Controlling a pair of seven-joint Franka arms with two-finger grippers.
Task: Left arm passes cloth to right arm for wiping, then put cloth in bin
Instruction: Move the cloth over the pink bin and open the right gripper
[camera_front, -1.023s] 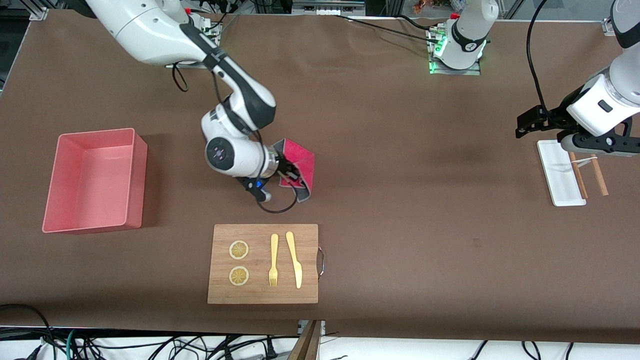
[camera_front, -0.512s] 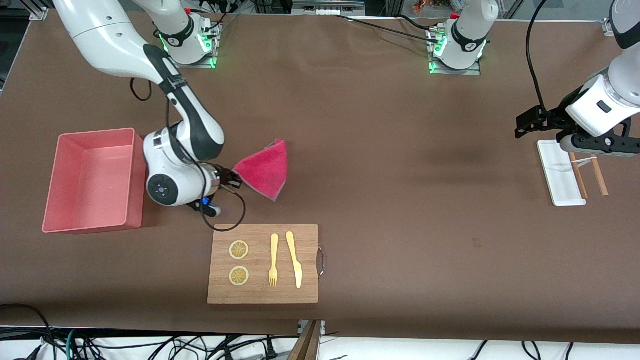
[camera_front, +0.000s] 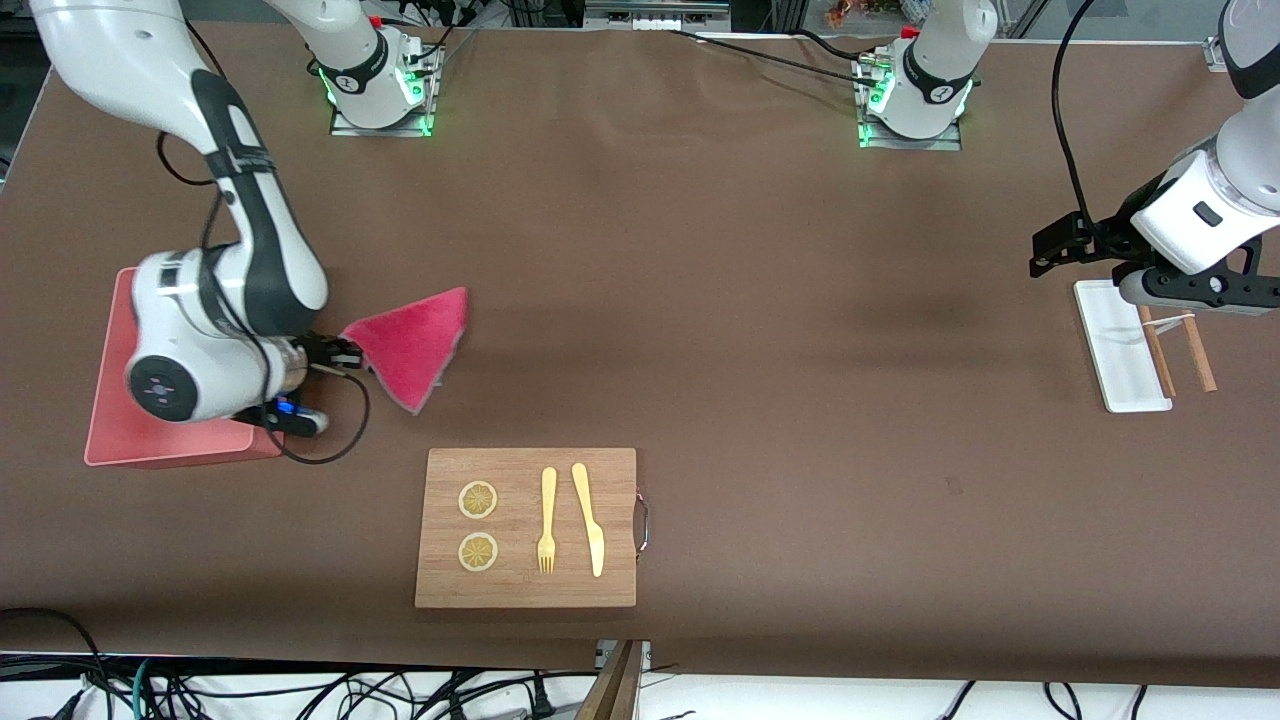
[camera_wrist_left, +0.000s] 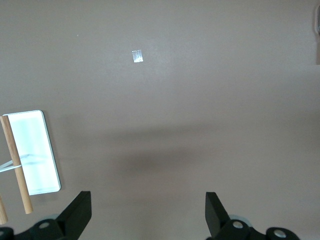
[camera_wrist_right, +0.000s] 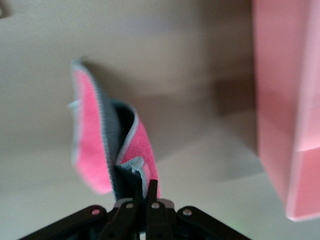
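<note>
My right gripper needs to let go of the crimson-pink cloth inside the far half of the pink bin (camera_front: 215, 328), away from the wooden board.
My right gripper (camera_front: 340, 356) is shut on one corner of the crimson-pink cloth (camera_front: 408, 345), which hangs out sideways from it over the table beside the pink bin (camera_front: 110, 440). The right wrist view shows the cloth (camera_wrist_right: 92, 150) folded, grey edge out, pinched between the closed fingers, with the bin's wall (camera_wrist_right: 287, 100) close by. The right arm's wrist is over the bin. My left gripper (camera_front: 1045, 252) is open and empty, held in the air beside the white tray (camera_front: 1120, 350) at the left arm's end of the table; the left arm waits there.
A wooden board (camera_front: 527, 527) with two lemon slices, a yellow fork and a yellow knife lies near the front camera. The white tray (camera_wrist_left: 31, 152) carries wooden sticks (camera_wrist_left: 15, 165).
My right arm has swept toward the bin with the cloth, from the middle of the table to over the bin's edge. The left arm has not moved.
</note>
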